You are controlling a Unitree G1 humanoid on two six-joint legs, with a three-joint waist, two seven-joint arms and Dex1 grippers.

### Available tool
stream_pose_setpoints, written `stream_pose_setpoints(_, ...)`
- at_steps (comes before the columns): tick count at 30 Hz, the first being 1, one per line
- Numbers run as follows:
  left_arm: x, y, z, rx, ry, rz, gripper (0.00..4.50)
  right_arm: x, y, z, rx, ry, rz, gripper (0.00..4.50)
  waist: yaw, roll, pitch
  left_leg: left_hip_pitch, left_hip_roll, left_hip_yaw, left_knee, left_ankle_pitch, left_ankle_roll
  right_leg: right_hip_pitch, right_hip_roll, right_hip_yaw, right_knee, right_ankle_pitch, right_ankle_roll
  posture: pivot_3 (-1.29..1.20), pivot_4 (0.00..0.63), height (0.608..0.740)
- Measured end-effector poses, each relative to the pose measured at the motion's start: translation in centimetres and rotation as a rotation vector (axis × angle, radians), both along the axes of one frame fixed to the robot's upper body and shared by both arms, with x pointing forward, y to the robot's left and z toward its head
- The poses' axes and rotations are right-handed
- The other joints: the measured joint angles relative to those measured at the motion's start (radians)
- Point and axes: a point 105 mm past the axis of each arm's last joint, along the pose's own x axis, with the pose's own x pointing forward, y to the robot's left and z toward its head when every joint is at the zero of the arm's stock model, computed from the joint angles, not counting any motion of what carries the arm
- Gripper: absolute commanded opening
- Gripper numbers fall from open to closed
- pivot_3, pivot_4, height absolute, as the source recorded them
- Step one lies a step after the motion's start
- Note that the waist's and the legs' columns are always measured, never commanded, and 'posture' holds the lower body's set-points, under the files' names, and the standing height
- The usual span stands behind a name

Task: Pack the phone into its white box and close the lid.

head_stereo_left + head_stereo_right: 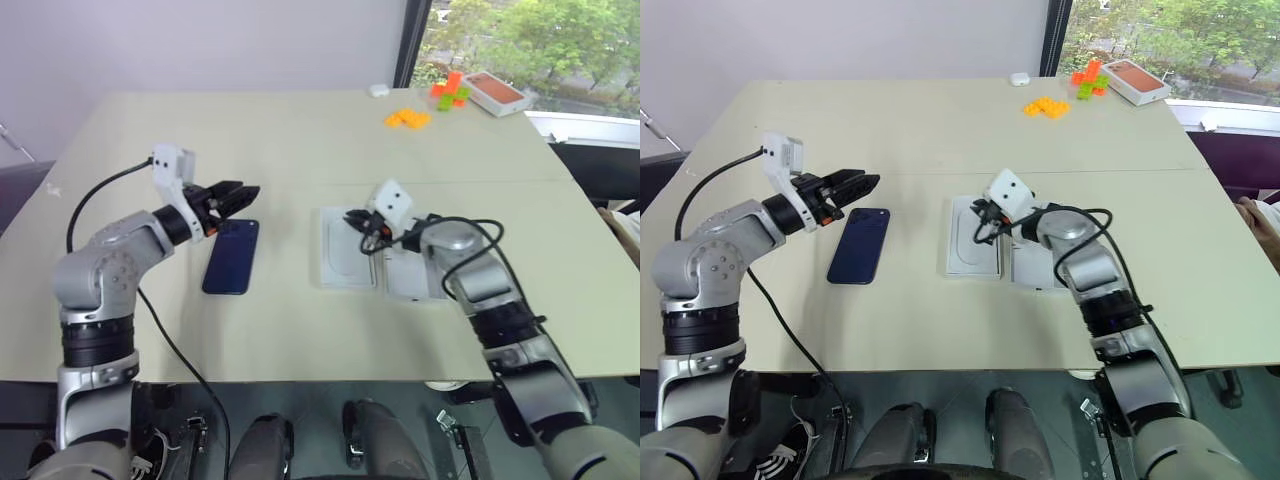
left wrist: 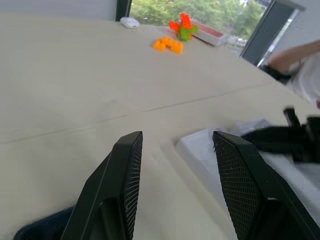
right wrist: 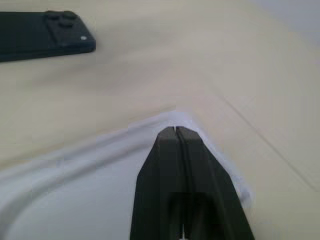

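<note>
The insert's tray lies close beside the other tray, so the robot's right gripper should leave the far corner, open and pull it clear by its near rim [image 1: 348, 287].
The dark navy phone [image 1: 231, 257] lies flat on the table, left of centre, with its camera cluster at the far end [image 3: 65, 19]. My left gripper [image 1: 245, 193] hovers level over that far end, open and holding nothing. Two white trays lie side by side in the middle. The left one [image 1: 330, 275] carries a thin white insert [image 1: 345, 262] with an oval recess. The right one [image 1: 410, 285] is partly under my right forearm. I cannot tell which is the white box and which the lid. My right gripper [image 1: 352, 220] is shut, its tips at the insert's far corner [image 3: 182, 117].
At the far right of the table stand orange blocks [image 1: 408, 118], an orange and green block stack [image 1: 450, 90], an orange-topped box [image 1: 497, 93] and a small white object [image 1: 379, 90]. A person's arm [image 2: 295, 55] shows at the table's right edge.
</note>
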Motion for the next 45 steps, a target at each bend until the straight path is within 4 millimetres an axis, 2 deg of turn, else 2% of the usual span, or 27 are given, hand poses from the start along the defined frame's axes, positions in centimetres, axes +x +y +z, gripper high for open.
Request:
stream_pose_setpoints(5,0.0,0.0,-0.7,0.009,0.010,0.013,2.37,-1.0,1.3,-2.6,-0.135,0.021,0.061,0.04,0.003,-0.001,0.000,-0.002,-0.002,0.001,0.001,-0.001,0.005,0.001,-0.002,0.000,-0.003,0.000,0.000,0.00,0.150,0.740)
stream_pose_setpoints(7,-0.1,0.0,-0.7,0.011,0.007,0.021,2.37,-1.3,1.1,-3.1,-0.192,0.012,0.070,0.04,0.000,-0.001,0.000,-0.001,-0.002,0.001,0.001,-0.002,0.006,0.001,-0.003,0.000,-0.003,0.000,0.000,0.00,0.150,0.740)
stream_pose_setpoints(10,-0.3,-0.3,-0.7,0.015,0.001,0.017,2.37,-1.3,-0.2,-4.0,-0.288,0.033,0.064,0.04,0.000,-0.001,0.000,-0.001,-0.002,0.001,0.001,-0.002,0.006,0.001,-0.002,0.000,-0.002,0.000,0.000,0.00,0.150,0.740)
stream_pose_setpoints(14,-0.4,-0.5,-1.1,0.026,0.008,0.012,2.37,-1.9,-1.0,-3.9,-0.376,0.031,0.081,0.04,0.000,-0.001,0.000,0.000,-0.001,0.001,0.001,-0.003,0.008,0.001,-0.001,0.000,-0.001,0.000,0.000,0.00,0.150,0.740)
stream_pose_setpoints(20,-0.3,-0.5,-1.1,0.027,0.007,0.025,2.37,-3.4,-0.5,-4.2,-0.328,0.080,0.105,0.04,-0.002,-0.001,0.000,0.001,-0.001,0.001,0.001,-0.003,0.009,0.001,-0.001,0.000,-0.001,0.000,0.000,0.00,0.150,0.740)
stream_pose_setpoints(27,-0.1,-0.3,-0.9,0.040,-0.010,0.032,2.37,-3.7,-0.3,-3.8,-0.245,0.137,0.133,0.04,0.000,-0.001,0.000,0.000,-0.001,0.001,0.001,-0.003,0.008,0.001,-0.001,0.000,-0.001,0.000,0.000,0.00,0.150,0.740)
stream_pose_setpoints(30,0.0,-0.1,-1.1,0.041,-0.006,0.041,2.37,-3.8,-0.1,-1.5,-0.023,0.219,0.137,0.83,-0.001,-0.001,0.000,0.000,-0.001,0.001,0.001,-0.003,0.008,0.001,-0.001,0.000,-0.001,0.000,0.000,0.00,0.150,0.740)
stream_pose_setpoints(33,0.1,0.0,-1.1,0.043,-0.005,0.043,2.37,-4.7,0.1,1.0,0.064,0.239,0.203,2.35,0.000,-0.001,0.000,0.000,-0.001,0.001,0.001,-0.004,0.010,0.001,-0.001,0.000,-0.001,0.000,0.000,0.00,0.150,0.740)
stream_pose_setpoints(34,0.1,0.1,-1.1,0.045,-0.003,0.044,2.37,-5.0,0.1,1.3,0.060,0.243,0.225,2.84,0.000,-0.001,0.000,0.000,-0.001,0.001,0.001,-0.004,0.010,0.001,-0.001,0.000,-0.002,0.000,0.000,0.00,0.150,0.740)
stream_pose_setpoints(36,0.1,0.0,-1.1,0.053,-0.004,0.040,2.37,-6.5,-0.6,0.9,-0.004,0.297,0.290,3.77,0.005,-0.001,0.000,-0.001,-0.001,0.000,0.000,-0.004,0.011,0.001,-0.001,-0.001,-0.003,0.000,0.001,0.00,0.150,0.740)
stream_pose_setpoints(40,0.0,-0.2,-0.5,0.065,-0.020,0.028,2.37,-8.6,-1.7,-1.4,-0.155,0.413,0.370,3.77,0.002,-0.002,0.000,-0.001,-0.001,0.000,0.001,-0.005,0.012,0.002,-0.002,-0.001,-0.003,0.000,0.001,0.00,0.150,0.740)
stream_pose_setpoints(45,0.0,-0.5,-0.3,0.070,-0.030,0.017,2.37,-8.3,-2.1,-3.5,-0.289,0.397,0.345,3.77,-0.003,-0.002,0.000,0.001,0.000,0.000,0.000,-0.004,0.011,0.001,-0.001,-0.001,-0.001,0.000,0.000,0.00,0.150,0.740)
